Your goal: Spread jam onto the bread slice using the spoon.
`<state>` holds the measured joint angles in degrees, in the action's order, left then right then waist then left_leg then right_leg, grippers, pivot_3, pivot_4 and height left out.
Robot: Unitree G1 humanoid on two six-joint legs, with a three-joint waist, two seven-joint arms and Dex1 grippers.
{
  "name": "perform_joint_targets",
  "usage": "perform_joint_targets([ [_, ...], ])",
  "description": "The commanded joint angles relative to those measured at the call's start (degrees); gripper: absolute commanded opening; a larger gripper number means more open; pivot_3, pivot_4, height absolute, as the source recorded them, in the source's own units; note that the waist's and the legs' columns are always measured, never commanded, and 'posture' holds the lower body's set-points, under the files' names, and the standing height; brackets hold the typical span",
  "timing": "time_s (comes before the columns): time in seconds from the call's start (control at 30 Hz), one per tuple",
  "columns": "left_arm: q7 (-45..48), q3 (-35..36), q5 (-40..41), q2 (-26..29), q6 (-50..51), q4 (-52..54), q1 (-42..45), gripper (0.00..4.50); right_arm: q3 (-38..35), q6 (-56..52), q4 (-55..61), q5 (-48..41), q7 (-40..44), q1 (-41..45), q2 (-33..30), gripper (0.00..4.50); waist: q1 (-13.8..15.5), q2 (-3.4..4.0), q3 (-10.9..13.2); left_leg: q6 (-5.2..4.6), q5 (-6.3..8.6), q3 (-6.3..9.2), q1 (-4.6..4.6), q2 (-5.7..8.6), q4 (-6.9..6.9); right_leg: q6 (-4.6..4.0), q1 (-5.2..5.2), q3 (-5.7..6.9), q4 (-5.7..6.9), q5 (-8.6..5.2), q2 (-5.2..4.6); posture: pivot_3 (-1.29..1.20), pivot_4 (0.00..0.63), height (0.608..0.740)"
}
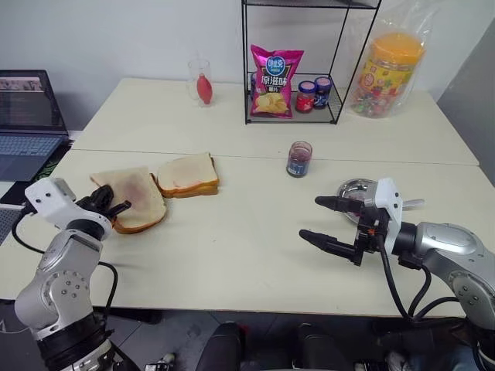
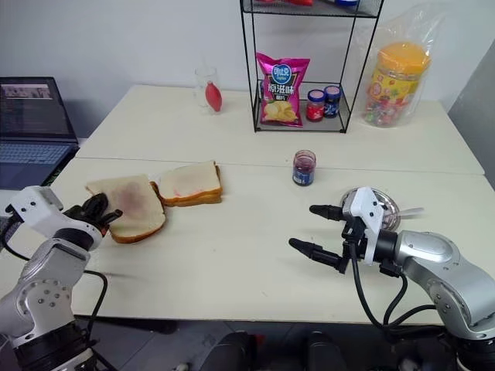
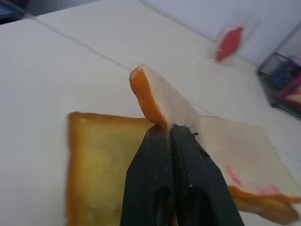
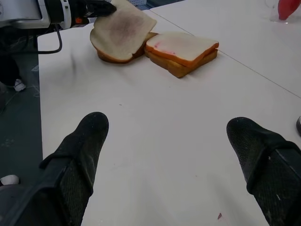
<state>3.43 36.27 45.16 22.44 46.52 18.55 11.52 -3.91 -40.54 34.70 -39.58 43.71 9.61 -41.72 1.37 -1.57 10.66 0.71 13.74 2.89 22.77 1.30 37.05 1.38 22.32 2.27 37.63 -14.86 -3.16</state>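
The robot's left gripper should set the bread slice down on the bare table (image 1: 264, 242) beside the open fingers of the right gripper.
My left gripper (image 1: 116, 207) is shut on the left edge of the bread slice (image 1: 128, 189), a thin pale slice with a pinkish smear. Its pinched corner (image 3: 160, 99) is raised and tilted above a toasted slice (image 3: 99, 160) that lies under it. The jam (image 1: 298, 158) sits in a small clear jar with a dark label at mid-table, apart from both grippers. At the right, the spoon's silver handle (image 1: 414, 203) pokes out from a small metal dish (image 1: 352, 188), just behind my right gripper (image 1: 309, 218). That gripper hangs open and empty over bare table.
A two-slice sandwich (image 1: 188, 175) lies right of the bread. At the back, a wire rack (image 1: 338, 46) holds a chip bag (image 1: 274, 81) and two capped jars (image 1: 313, 94). There is also a candy tub (image 1: 389, 73), a glass (image 1: 201, 81) and a laptop (image 1: 27, 124) at far left.
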Motion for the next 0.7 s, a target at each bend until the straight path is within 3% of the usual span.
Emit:
perform_joint_targets([
  [0.03,5.0,-1.2,14.4,3.7,6.7,7.7,1.7,0.07,-3.6,1.0,1.2,-1.7,1.6,-1.3,-1.4,4.5,0.0,-0.01,0.0,0.0,0.0,0.01,0.01,0.0,0.0,0.0,0.01,0.01,0.0,0.0,0.0,0.0,0.15,0.74],
  [0.13,5.9,-2.6,24.9,5.6,11.7,8.1,2.0,0.07,-5.3,1.3,1.4,-2.5,3.8,-3.1,-2.9,4.5,0.0,-0.01,0.0,0.0,0.0,-0.01,0.0,0.0,0.0,0.01,0.0,0.0,-0.02,-0.01,0.0,0.0,0.15,0.74],
  [0.27,6.0,-11.0,38.5,6.9,18.6,9.3,-1.1,0.07,-8.2,0.6,4.0,-4.7,8.7,-7.7,-7.3,4.5,0.0,0.0,0.0,-0.02,0.0,-0.03,-0.01,0.01,0.0,0.04,-0.02,-0.01,-0.02,-0.03,0.0,0.0,0.15,0.74],
  [0.33,6.4,-14.6,38.3,7.8,19.6,9.0,-2.0,0.07,-9.3,0.1,5.0,-5.7,8.8,-9.2,-8.2,4.5,0.0,0.0,0.0,-0.02,0.01,-0.03,-0.01,0.01,-0.02,0.04,-0.01,-0.04,-0.02,-0.03,0.0,0.0,0.15,0.74],
  [0.47,9.0,-23.7,29.1,3.4,16.6,2.0,-2.8,0.07,-11.0,0.5,7.5,-5.3,9.0,-14.2,-9.4,4.5,0.1,0.14,-0.1,-0.02,0.0,-0.02,-0.09,-0.01,-0.02,0.23,-0.05,-0.02,0.04,-0.18,0.02,0.0,0.15,0.74],
  [0.7,8.9,-29.1,16.0,-3.3,7.4,-4.5,-2.3,0.07,-11.2,1.7,9.9,-3.2,7.0,-17.9,-9.4,4.5,0.1,0.13,-0.1,-0.02,-0.01,-0.08,-0.12,-0.01,-0.01,0.13,-0.07,-0.08,0.0,-0.17,0.02,0.0,0.15,0.74],
])
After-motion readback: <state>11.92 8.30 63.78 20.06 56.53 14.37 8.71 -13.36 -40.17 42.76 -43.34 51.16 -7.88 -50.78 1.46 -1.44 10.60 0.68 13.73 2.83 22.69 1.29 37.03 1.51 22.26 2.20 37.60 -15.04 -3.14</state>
